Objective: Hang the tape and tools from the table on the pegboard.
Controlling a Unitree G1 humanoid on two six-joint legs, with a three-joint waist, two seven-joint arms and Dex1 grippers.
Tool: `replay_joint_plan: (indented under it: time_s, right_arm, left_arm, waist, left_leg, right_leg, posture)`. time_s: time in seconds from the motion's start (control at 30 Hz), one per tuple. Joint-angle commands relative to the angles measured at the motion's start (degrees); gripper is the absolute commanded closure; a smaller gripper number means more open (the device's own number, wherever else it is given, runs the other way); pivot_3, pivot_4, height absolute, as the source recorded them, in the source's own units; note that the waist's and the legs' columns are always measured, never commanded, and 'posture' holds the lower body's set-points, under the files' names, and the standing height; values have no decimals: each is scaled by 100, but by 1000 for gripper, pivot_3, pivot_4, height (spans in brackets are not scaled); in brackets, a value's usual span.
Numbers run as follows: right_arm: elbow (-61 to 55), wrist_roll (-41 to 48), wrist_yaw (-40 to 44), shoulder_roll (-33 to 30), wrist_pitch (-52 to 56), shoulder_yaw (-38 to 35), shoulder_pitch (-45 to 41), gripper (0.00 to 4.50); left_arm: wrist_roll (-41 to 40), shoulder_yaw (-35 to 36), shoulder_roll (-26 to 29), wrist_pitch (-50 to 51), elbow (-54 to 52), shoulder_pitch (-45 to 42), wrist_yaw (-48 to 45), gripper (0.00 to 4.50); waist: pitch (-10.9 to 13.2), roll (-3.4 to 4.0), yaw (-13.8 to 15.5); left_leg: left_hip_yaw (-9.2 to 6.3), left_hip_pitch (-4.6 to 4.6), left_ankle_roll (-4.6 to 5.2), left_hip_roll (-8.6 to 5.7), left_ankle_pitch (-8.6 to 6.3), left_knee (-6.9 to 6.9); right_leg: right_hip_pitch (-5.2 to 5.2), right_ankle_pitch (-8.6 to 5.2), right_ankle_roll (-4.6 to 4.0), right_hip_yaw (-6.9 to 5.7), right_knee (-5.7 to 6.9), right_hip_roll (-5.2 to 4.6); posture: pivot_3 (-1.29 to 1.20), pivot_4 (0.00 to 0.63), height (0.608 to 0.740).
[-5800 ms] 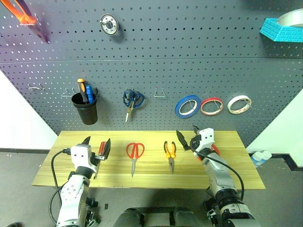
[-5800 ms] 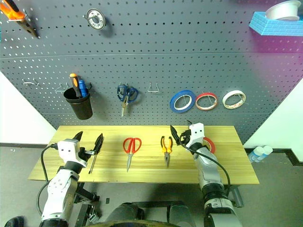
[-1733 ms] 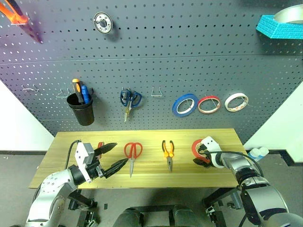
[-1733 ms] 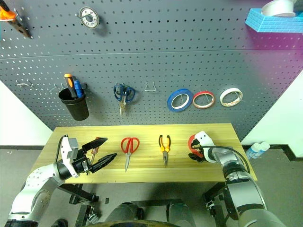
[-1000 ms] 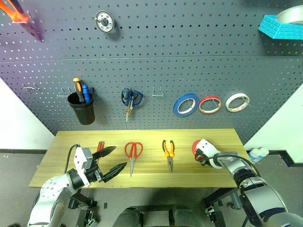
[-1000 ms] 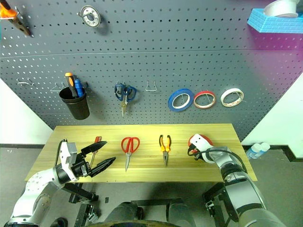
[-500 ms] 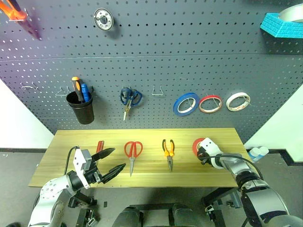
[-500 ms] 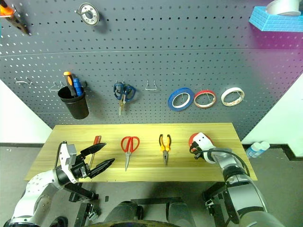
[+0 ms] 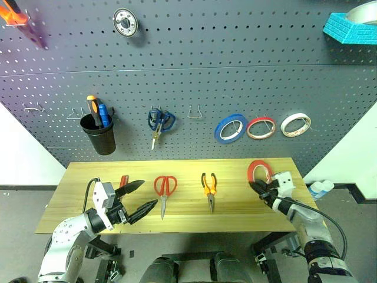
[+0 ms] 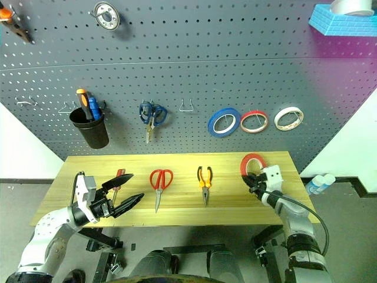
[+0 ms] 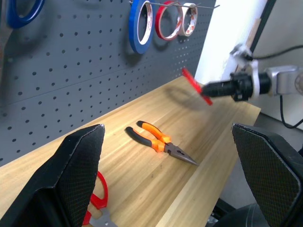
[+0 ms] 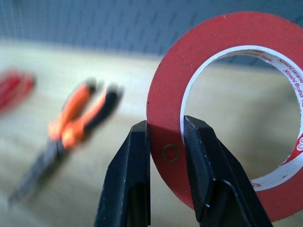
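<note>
Next, my right gripper releases the red-orange tape over the red roll on its hook (image 9: 263, 129), between the blue and white rolls.
The red-orange tape (image 9: 258, 171) is held at a slant above the right end of the table (image 9: 188, 219). My right gripper (image 12: 165, 130) is shut on its lower rim. On the light wood lie the red-handled screwdriver (image 9: 123, 180), the red scissors (image 9: 164, 187) and the orange-and-black pliers (image 9: 210, 186), in a row from left to right. My left gripper (image 9: 147, 194) stands open and level well above the table's front left, holding nothing, with its tips between the screwdriver and the scissors. The dark pegboard (image 9: 235, 71) rises behind the table.
On the pegboard hang a black cup (image 9: 98, 134) with orange and blue screwdrivers, blue scissors (image 9: 160, 121), and blue (image 9: 231, 128), red (image 9: 261, 127) and white rolls (image 9: 296, 124). A bare hook (image 9: 195, 112) sits between scissors and rolls. A blue tray (image 9: 350, 26) is mounted top right.
My right gripper has lifted the tape off the table and rolled, so the ring is now tilted above the wood. The left gripper has kept still.
</note>
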Motion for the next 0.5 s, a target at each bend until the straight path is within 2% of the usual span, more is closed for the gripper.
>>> replay_joint_plan:
  time_s: [0.03, 0.37, 0.5]
  right_arm:
    - [-614, 499, -16, 138, -40, -339, 102, 3846]
    - [-1175, 928, -419, 297, 144, -725, 449, 3846]
    - [-1995, 1206, -664, 388, 394, -775, 708, 3846]
  left_arm:
    - [-22, 75, 47, 16, -52, -147, -5, 0]
    - [-40, 93, 98, 199, -114, -314, 16, 0]
    - [-68, 123, 110, 275, -178, -328, 33, 0]
  waist:
    - [0, 0, 5]
    - [9, 9, 1]
    - [25, 20, -16]
  left_leg:
    - [0, -1, 0, 0, 0, 0]
    - [1, -4, 0, 0, -1, -3]
    - [1, -5, 1, 0, -1, -5]
  right_leg:
    - [0, 0, 0, 0, 0, 0]
    - [-1, 0, -1, 0, -7, -2]
    - [-2, -1, -1, 2, -9, -2]
  posture:
    - [-31, 44, 740]
    - [-51, 50, 740]
    - [-58, 53, 740]
